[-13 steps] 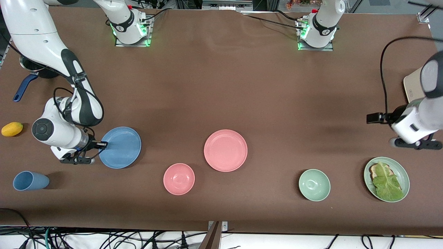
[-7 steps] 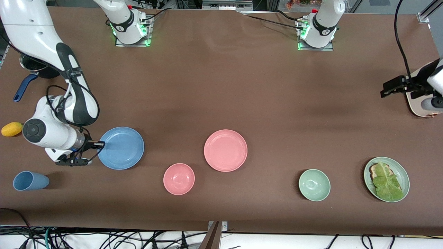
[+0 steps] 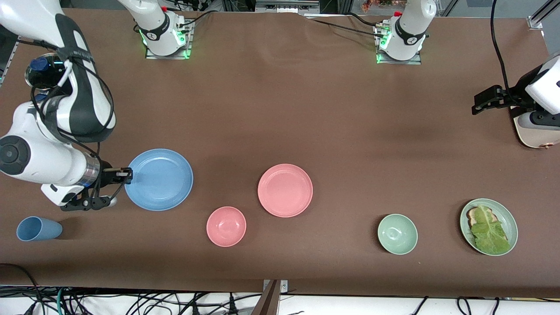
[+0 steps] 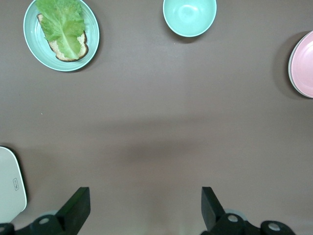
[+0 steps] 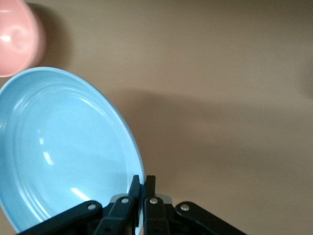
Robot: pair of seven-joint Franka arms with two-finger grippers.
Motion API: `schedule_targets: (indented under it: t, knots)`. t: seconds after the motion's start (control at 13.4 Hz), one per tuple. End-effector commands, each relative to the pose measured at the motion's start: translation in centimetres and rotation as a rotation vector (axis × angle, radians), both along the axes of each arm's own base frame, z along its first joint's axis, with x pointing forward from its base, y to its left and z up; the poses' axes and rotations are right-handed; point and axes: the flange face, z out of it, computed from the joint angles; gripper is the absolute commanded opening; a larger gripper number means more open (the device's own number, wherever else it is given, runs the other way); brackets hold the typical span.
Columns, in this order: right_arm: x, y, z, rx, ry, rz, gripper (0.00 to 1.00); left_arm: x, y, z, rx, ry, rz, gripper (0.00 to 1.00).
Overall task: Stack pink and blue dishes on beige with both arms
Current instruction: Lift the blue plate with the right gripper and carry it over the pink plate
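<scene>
My right gripper is going to let go of the blue plate on top of the pink plate [image 3: 285, 190], beside the small pink bowl.
My right gripper [image 3: 127, 174] is shut on the rim of the blue plate [image 3: 159, 179], which hangs tilted above the table at the right arm's end. The right wrist view shows the fingers [image 5: 148, 185] pinching the blue plate [image 5: 63, 152] at its edge. The pink plate [image 3: 285, 190] lies flat near the table's middle and shows at the edge of the left wrist view as well [image 4: 303, 66]. The beige cutting board [image 3: 531, 133] rests at the left arm's end, partly hidden under that arm. My left gripper [image 4: 144, 200] is open and empty, high over bare cloth beside the beige cutting board [image 4: 10, 183].
A small pink bowl [image 3: 226, 226] sits nearer the camera than the pink plate. A blue cup [image 3: 38, 228] lies on its side near the front edge. A green bowl [image 3: 397, 234] and a green plate with lettuce [image 3: 488, 226] stand toward the left arm's end. A dark pot [image 3: 43, 72] sits by the right arm.
The right gripper has risen with the blue plate, which has left the cloth. The left arm rose beside the beige cutting board.
</scene>
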Motion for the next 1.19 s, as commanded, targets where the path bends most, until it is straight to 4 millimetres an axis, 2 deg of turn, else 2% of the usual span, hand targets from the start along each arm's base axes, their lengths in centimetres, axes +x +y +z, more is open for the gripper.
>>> schedule_targets:
  t: [0.0,0.07,0.22,0.45,0.52,0.82,1.04,1.12]
  knots:
    - [-0.2,4.4,1.5,0.023,-0.001,0.005,0.00,-0.8,0.7,0.4,0.004,-0.015,-0.011,1.00]
    - [-0.3,6.2,1.2,0.027,-0.004,-0.001,0.00,-0.8,0.7,0.3,0.004,-0.013,-0.011,1.00]
    - [-0.6,12.2,0.4,0.042,-0.017,0.055,0.00,-0.9,0.8,0.4,0.004,-0.013,-0.008,1.00]
    - [-2.0,21.7,-1.6,0.068,-0.051,-0.064,0.00,-0.6,0.5,0.6,0.004,-0.039,-0.008,1.00]
    - [-2.4,23.8,-2.9,0.078,-0.057,-0.099,0.00,-0.5,0.4,0.4,0.004,-0.033,-0.009,1.00]
    - [-3.6,29.9,-6.3,0.145,-0.106,-0.232,0.00,-0.1,0.8,0.4,0.001,-0.030,-0.009,1.00]
    - [-4.5,33.6,-10.2,0.192,-0.132,-0.281,0.00,0.6,1.0,0.2,0.002,-0.030,-0.008,1.00]
    - [-4.2,33.8,-11.3,0.220,-0.154,-0.291,0.00,0.6,1.0,0.2,0.002,-0.030,-0.011,1.00]
